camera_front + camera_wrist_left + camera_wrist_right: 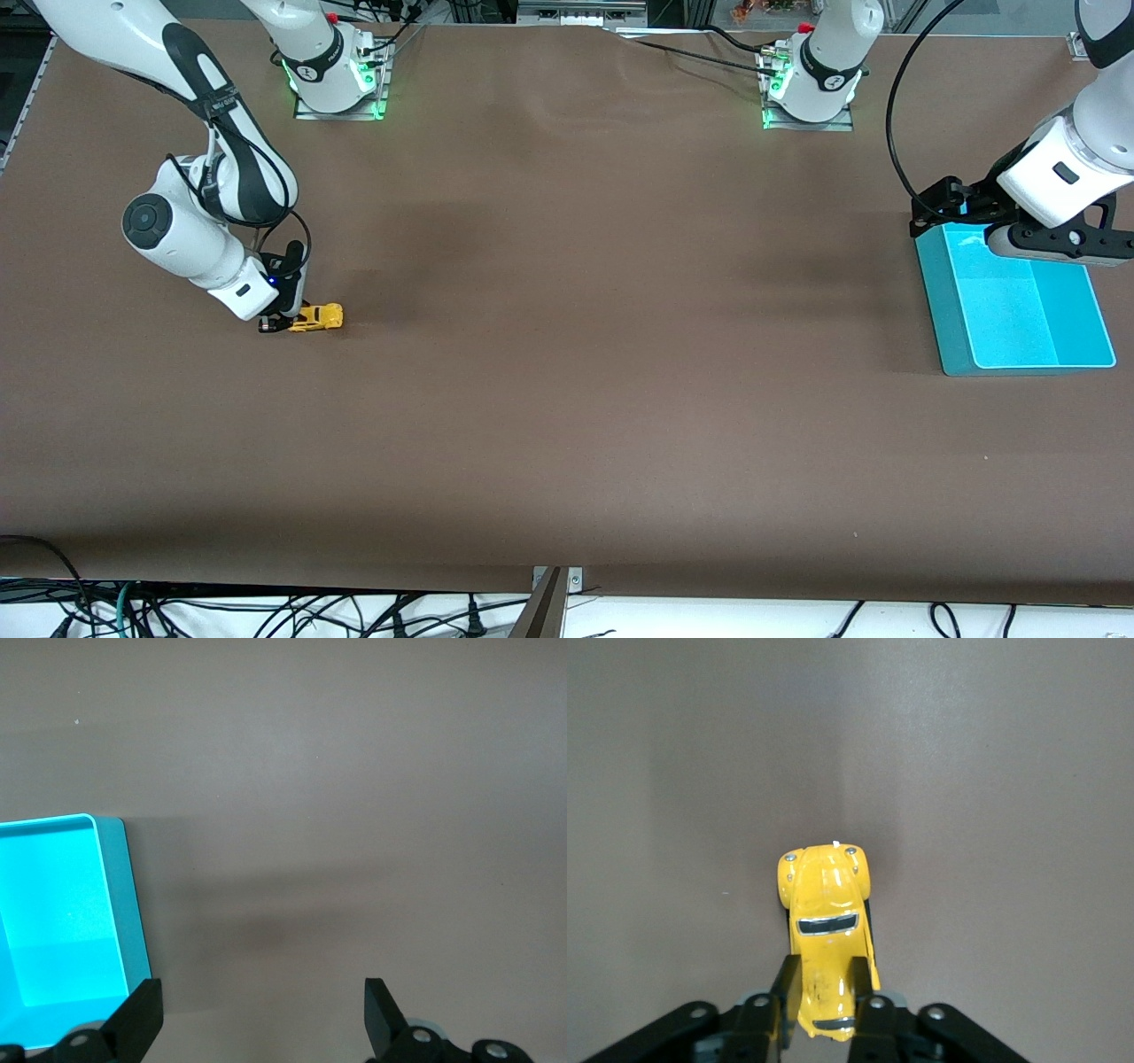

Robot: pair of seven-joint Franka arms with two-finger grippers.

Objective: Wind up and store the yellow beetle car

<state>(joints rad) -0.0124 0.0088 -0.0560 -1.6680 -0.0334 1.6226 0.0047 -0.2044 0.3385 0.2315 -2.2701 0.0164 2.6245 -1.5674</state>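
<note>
I will open my right gripper, which is pinching the yellow beetle car by its narrow roof, and take its wider lower sides (pixel 873 973) before I pull it back to wind it.
The yellow beetle car (pixel 320 316) sits on the brown table toward the right arm's end. My right gripper (pixel 289 318) is low over the table and partly open above the car's rear half. In the right wrist view the car (pixel 825 921) points away from the fingers (pixel 786 988), which hover over its rear. My left gripper (pixel 263 1014) is open and empty, held in the air over the turquoise bin's (pixel 1019 306) edge nearest the robots at the left arm's end. The bin's corner also shows in the left wrist view (pixel 62 912).
The turquoise bin has nothing in it. The brown table (pixel 576 354) stretches wide between car and bin. Cables lie along the table's edge nearest the front camera.
</note>
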